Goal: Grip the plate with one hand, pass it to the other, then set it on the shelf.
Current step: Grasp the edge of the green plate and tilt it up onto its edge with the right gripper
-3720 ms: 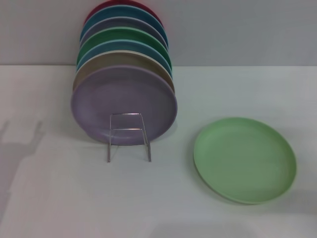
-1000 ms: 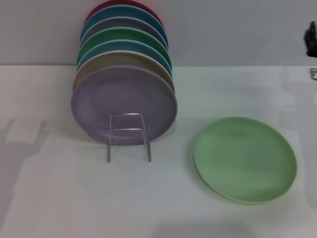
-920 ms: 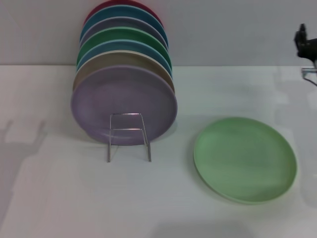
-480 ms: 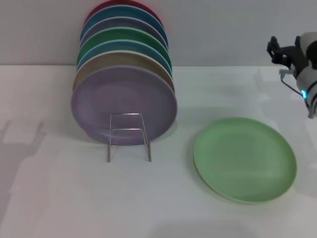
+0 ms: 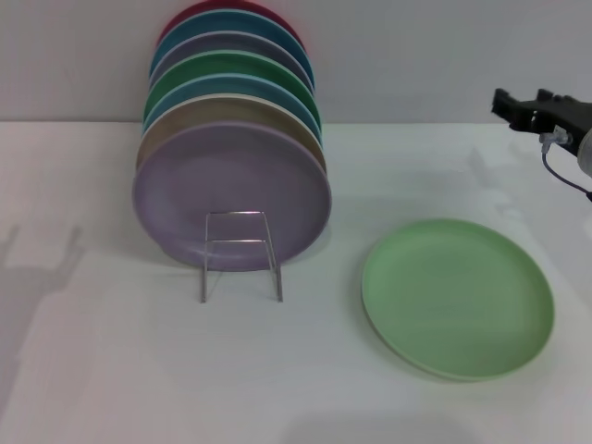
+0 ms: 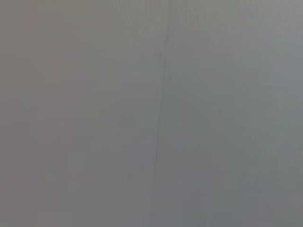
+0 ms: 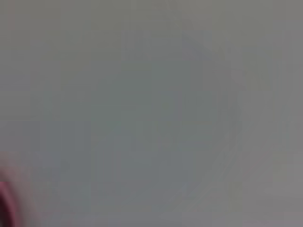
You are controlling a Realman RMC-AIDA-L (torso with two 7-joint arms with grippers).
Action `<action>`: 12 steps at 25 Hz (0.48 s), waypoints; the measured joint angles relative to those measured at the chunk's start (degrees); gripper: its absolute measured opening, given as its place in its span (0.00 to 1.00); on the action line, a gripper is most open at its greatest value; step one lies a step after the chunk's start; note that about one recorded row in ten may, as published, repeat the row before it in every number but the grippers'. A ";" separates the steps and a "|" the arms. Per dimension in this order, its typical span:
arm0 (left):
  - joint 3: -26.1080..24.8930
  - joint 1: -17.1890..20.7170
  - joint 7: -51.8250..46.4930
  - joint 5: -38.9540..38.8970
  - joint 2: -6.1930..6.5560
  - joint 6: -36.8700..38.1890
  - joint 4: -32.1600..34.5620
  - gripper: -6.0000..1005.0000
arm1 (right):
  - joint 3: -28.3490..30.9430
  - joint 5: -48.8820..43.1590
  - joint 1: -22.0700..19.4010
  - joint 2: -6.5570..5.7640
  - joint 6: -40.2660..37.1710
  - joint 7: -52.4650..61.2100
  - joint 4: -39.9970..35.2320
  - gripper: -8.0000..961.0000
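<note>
Next, I bring my right gripper to the light mint-green plate's rim (image 5: 539,268) and close it there, on the side that faces away from the wire rack.
The light mint-green plate (image 5: 458,296) lies flat on the white table, right of centre in the head view. The shelf (image 5: 240,255) is a thin silver wire rack at centre left; its small front loop stands before a row of upright plates. My right gripper (image 5: 520,100) hovers at the far right edge, above and behind the plate and well apart from it, fingers pointing left and open with nothing between them. My left gripper is out of view. Both wrist views give mostly a blank grey surface.
Several plates stand on edge in the rack, a lilac plate (image 5: 231,185) at the front and a darker green plate (image 5: 236,67) farther back. A grey wall (image 5: 416,55) runs behind the white table (image 5: 111,370). A pink-red smear (image 7: 4,203) sits in a corner of the right wrist view.
My right gripper has come into view from the right edge and moved left, turning its fingers level. The plate and the rack have not moved.
</note>
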 joint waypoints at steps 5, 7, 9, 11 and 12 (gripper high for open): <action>0.06 -0.01 0.00 0.06 0.06 0.22 -0.02 0.87 | 5.96 -16.63 -0.15 -0.06 15.62 10.64 -7.85 0.65; 0.08 -0.02 0.00 0.07 0.05 0.23 -0.04 0.87 | 6.73 -18.90 -0.33 -0.03 18.31 12.10 -9.78 0.64; 0.19 -0.01 0.00 0.11 0.00 0.23 -0.07 0.87 | 8.11 -21.58 -0.57 0.02 23.64 13.47 -12.65 0.64; 0.23 -0.03 0.00 0.15 -0.06 0.23 -0.08 0.87 | 10.25 -22.52 -0.36 -0.10 30.37 13.69 -14.79 0.64; 0.23 -0.05 0.00 0.17 -0.09 0.23 -0.10 0.87 | 11.57 -22.67 -0.03 -0.24 33.59 13.70 -15.47 0.63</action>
